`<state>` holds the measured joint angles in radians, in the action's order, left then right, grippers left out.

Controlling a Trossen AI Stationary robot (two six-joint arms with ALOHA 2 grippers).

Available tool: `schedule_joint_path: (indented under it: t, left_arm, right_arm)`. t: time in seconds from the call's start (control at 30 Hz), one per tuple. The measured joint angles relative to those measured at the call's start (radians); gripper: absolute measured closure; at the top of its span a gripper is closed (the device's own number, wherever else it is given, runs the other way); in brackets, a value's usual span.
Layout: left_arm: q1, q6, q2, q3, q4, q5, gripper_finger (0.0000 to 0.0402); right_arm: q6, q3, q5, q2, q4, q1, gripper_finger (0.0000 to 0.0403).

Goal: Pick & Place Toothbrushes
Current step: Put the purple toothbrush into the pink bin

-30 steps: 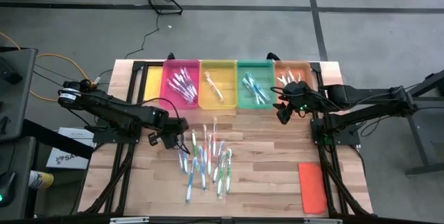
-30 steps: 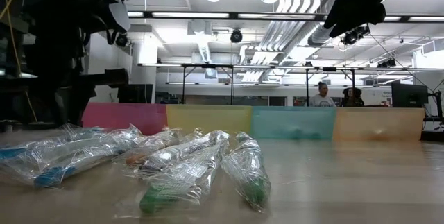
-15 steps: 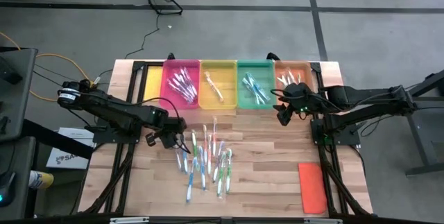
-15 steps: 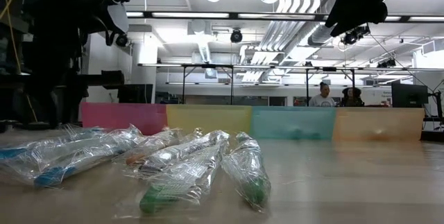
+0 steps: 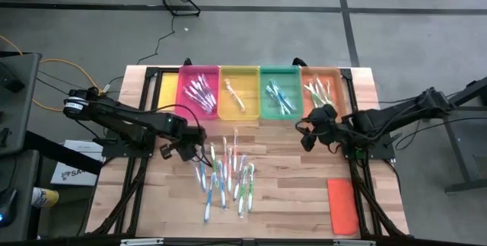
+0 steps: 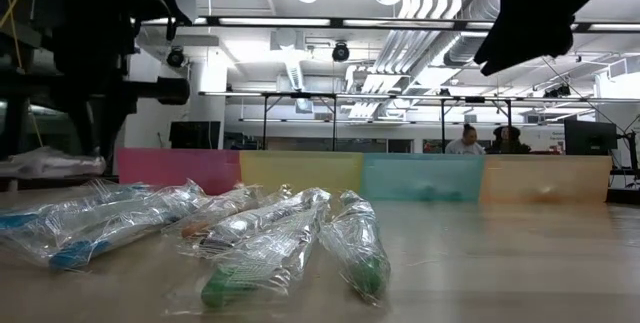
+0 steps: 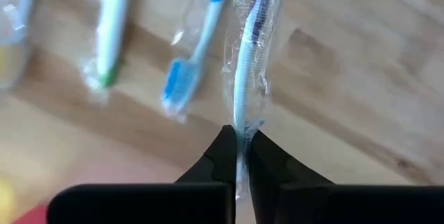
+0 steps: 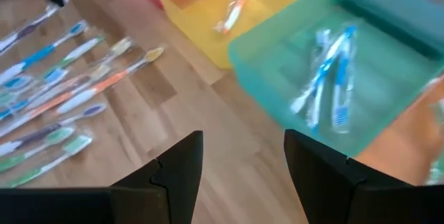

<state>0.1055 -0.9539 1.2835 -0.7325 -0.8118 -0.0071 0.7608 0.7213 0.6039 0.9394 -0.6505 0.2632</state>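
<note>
The robot's left gripper should release the wrapped white toothbrush on top of the toothbrushes in the pink tray [image 5: 202, 96].
A pile of wrapped toothbrushes [image 5: 227, 174] with blue, green, orange and purple handles lies flat mid-table; it also shows in the low view as the pile [image 6: 250, 233]. My left gripper [image 5: 196, 148] stands at the pile's left edge, shut on one wrapped white toothbrush [image 7: 250, 64]. My right gripper [image 8: 243, 165] is open and hovers above bare wood [image 5: 306, 135] just in front of the green tray [image 5: 279, 92] and orange tray [image 5: 323, 87], holding nothing. My left gripper pinches the wrapped toothbrush between its two fingertips at one end of the wrapper [image 7: 240, 144]. The brush runs straight out ahead of the fingers, in line with them. It is lifted clear of the wood, roughly level in the low view [image 6: 45, 162].
Pink [image 5: 198, 92], yellow [image 5: 239, 92], green and orange trays line the far edge, each holding some toothbrushes. A flat orange lid [image 5: 342, 204] lies at the near right. Bare wood lies between the pile and the trays. People stand in the room far behind.
My right gripper has left its place over the orange tray, moving toward the near edge and slightly left, toward the pile. My left gripper has raised one wrapped toothbrush off the table at the pile's left side; it now shows lifted in the low view.
</note>
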Motion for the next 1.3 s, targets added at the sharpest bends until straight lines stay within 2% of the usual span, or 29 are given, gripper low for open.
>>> schedule_joint_path:
  t: [0.27,0.43,0.63,0.73,0.9,1.3]
  left_arm:
    - [0.0,0.07,0.0,-0.085,-0.045,-0.11,0.0396]
    - [0.0,0.094,0.0,-0.153,-0.125,-0.178,0.0396]
    - [-0.019,0.026,-0.001,-0.24,-0.283,-0.378,0.0396]
    - [-0.073,-0.015,-0.001,-0.293,-0.323,-0.418,0.0396]
    - [-0.199,-0.159,-0.002,-0.36,-0.335,-0.425,0.0396]
    - [-0.501,-0.506,-0.002,-0.427,-0.28,-0.424,0.0396]
  right_arm:
    - [-0.003,-0.085,0.008,0.0,0.178,0.039,0.0206]
    - [-0.004,-0.117,0.008,0.0,0.216,0.038,0.0206]
    - [-0.005,-0.129,0.008,0.0,0.229,0.038,0.0206]
    - [-0.005,-0.129,0.008,0.0,0.229,0.038,0.0206]
    - [-0.006,-0.129,0.008,0.0,0.229,0.038,0.0206]
    - [-0.035,-0.129,0.026,0.0,0.229,0.038,0.0206]
